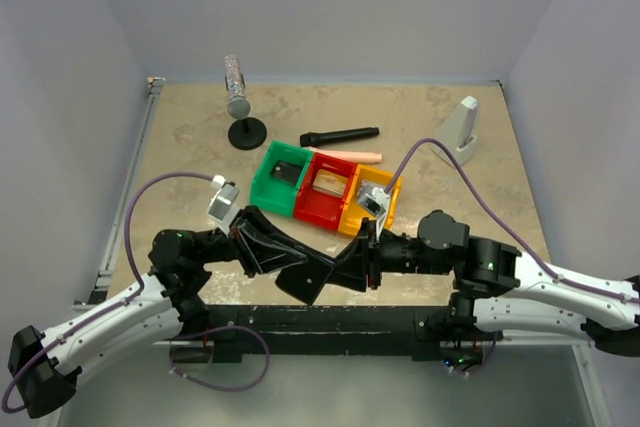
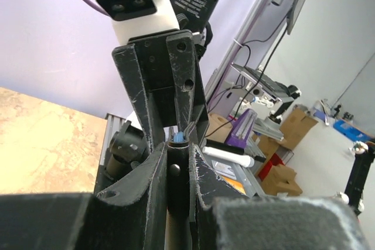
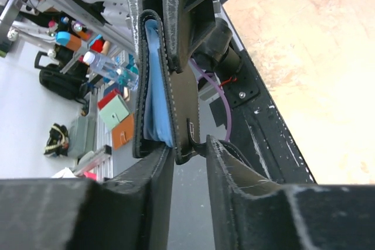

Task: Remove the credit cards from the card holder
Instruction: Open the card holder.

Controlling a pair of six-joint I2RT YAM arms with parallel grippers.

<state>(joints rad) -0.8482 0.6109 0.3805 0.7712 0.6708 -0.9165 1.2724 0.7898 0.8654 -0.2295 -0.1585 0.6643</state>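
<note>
My right gripper has only the flap's corner and the small black tab, so it should take the holder's edge with the blue plastic sleeves (image 3: 160, 137) before my left gripper opens the holder.
The black card holder (image 1: 303, 287) hangs in the air between both grippers, over the table's near edge. My left gripper (image 1: 300, 265) is shut on it; in the left wrist view the holder (image 2: 177, 185) is clamped between the fingers, with a blue sleeve edge (image 2: 178, 139) showing at its top. My right gripper (image 1: 345, 269) meets it from the right. In the right wrist view the holder (image 3: 183, 98) stands partly open with blue plastic sleeves (image 3: 155, 86) inside. The right gripper (image 3: 188, 150) pinches the flap's corner and the small black tab (image 3: 196, 139).
Green (image 1: 280, 177), red (image 1: 325, 192) and yellow (image 1: 372, 202) bins stand in a row mid-table. Behind them lie a black marker-like stick (image 1: 340, 135) and a pink stick (image 1: 350, 155). A silver cylinder on a black stand (image 1: 240, 97) is back left, a white wedge (image 1: 466, 132) back right.
</note>
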